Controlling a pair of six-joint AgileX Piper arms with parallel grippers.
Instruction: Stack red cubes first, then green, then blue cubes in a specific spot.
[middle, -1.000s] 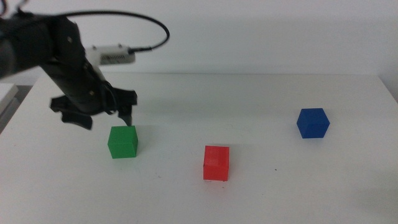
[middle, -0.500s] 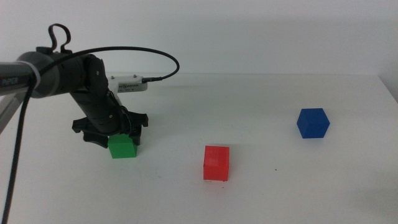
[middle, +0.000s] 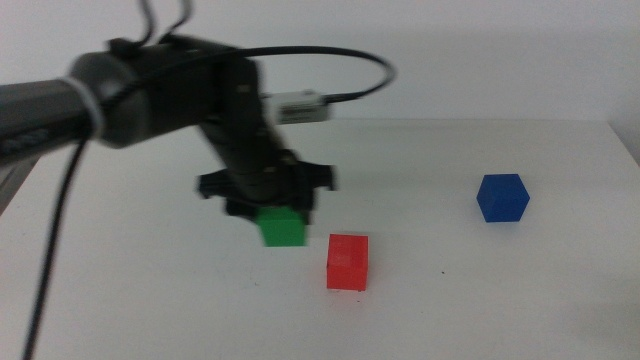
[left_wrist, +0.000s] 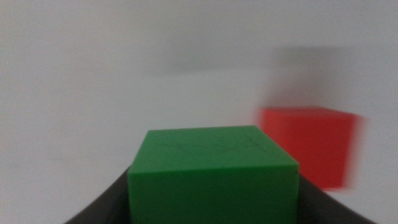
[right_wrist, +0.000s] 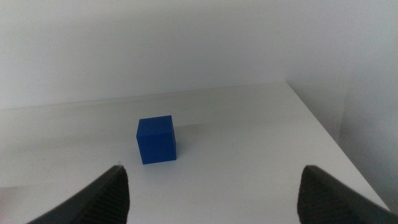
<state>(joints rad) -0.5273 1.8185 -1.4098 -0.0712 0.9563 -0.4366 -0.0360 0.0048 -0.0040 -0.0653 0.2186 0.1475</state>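
Next, my left gripper sets the green cube squarely on top of the red cube (middle: 349, 241) (left_wrist: 306, 146) and then lets go of it there.
My left gripper (middle: 275, 212) is shut on the green cube (middle: 281, 227) and holds it above the table, just left of the red cube (middle: 348, 262). In the left wrist view the green cube (left_wrist: 213, 174) sits between my jaws with the red cube (left_wrist: 309, 145) beyond it. The red cube rests on the white table near the middle front. The blue cube (middle: 502, 197) rests at the right; it also shows in the right wrist view (right_wrist: 155, 140). My right gripper (right_wrist: 211, 196) is open, empty and short of the blue cube, out of the middle view.
The white table (middle: 450, 300) has its right edge (middle: 622, 150) near the blue cube. A cable (middle: 345, 62) loops above the left arm. A tiny dark scuff (middle: 444, 274) marks the tabletop right of the red cube.
My left gripper came down over the green cube at the left, shut on it, lifted it and carried it right toward the red cube.
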